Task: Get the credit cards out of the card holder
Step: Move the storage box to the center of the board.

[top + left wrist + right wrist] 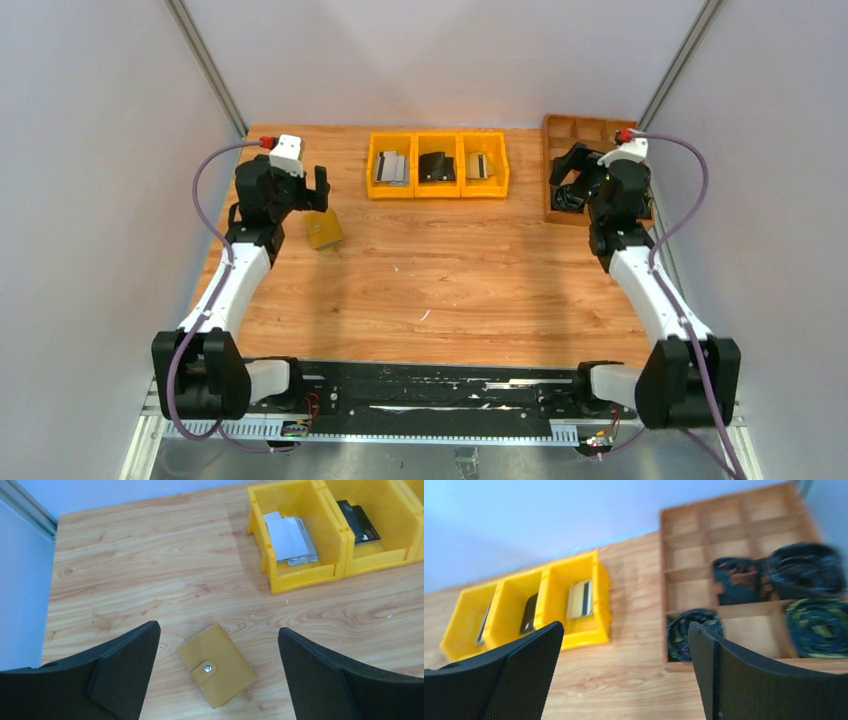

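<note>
The left gripper needs to next close on the far edge [318, 213] [194, 642] of the card holder, gripping the holder's top cover near the side with the strap.
The card holder [217, 666] lies closed on the table, mustard-yellow cover up, its strap snapped shut. It also shows in the top view [324, 229] at the far left. The credit cards are hidden; none shows from the holder. My left gripper [217, 630] is open and empty, hovering above the holder with a finger on either side of it, not touching; in the top view [318, 200] it is just behind the holder. My right gripper [624, 630] is open and empty, held above the table at the far right [565, 185], beside the wooden tray.
Three joined bright yellow bins [436, 165] stand at the back centre; the left bin [300, 575] holds pale grey flat pieces, the middle one black cards [357, 522]. A brown wooden divided tray [694, 545] at the back right holds dark rolled items [806, 570].
</note>
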